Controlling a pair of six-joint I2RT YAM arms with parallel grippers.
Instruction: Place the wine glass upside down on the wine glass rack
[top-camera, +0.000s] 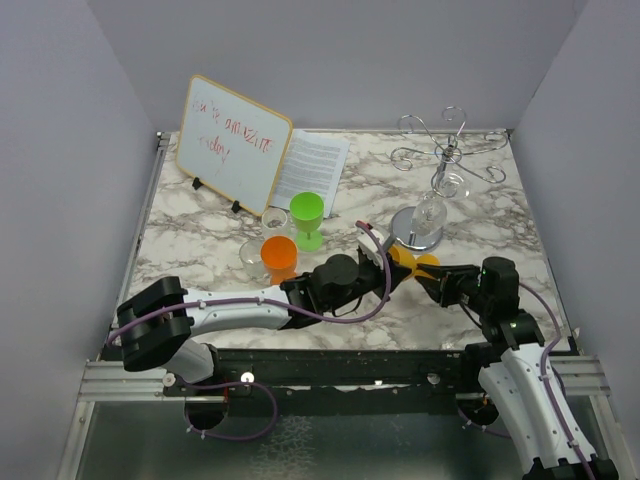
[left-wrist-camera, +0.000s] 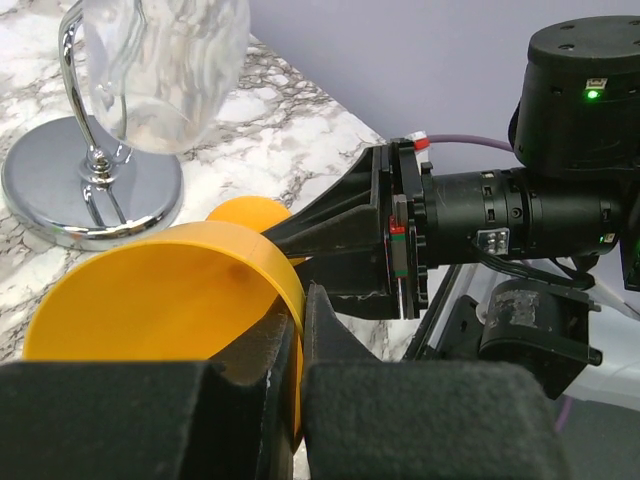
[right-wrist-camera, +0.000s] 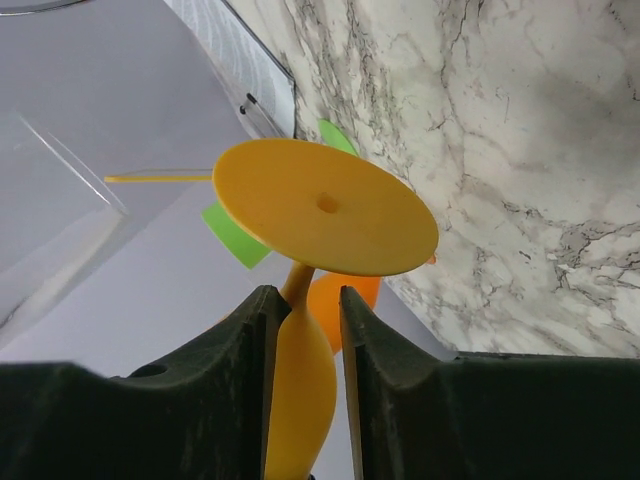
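Observation:
The yellow wine glass lies on its side in my left gripper, held by the bowl's rim, so next my right gripper grabs the stem (right-wrist-camera: 298, 286) and turns the foot up.
A yellow plastic wine glass (top-camera: 413, 262) hangs sideways in the air well above the table, between my two grippers. My left gripper (left-wrist-camera: 300, 322) is shut on the rim of its bowl (left-wrist-camera: 150, 295). My right gripper (right-wrist-camera: 303, 300) stands open around the stem just below the round foot (right-wrist-camera: 325, 220). Its left finger touches the glass and a gap shows at the right finger. The chrome wine glass rack (top-camera: 441, 170) stands just behind on its disc base (left-wrist-camera: 60, 195). A clear glass (left-wrist-camera: 165, 70) hangs from it upside down.
Green (top-camera: 307, 215) and orange (top-camera: 279, 255) plastic wine glasses and two clear glasses (top-camera: 272, 220) stand left of centre. A whiteboard (top-camera: 233, 150) leans and a printed sheet (top-camera: 312, 170) lies flat at the back. Walls close in both sides.

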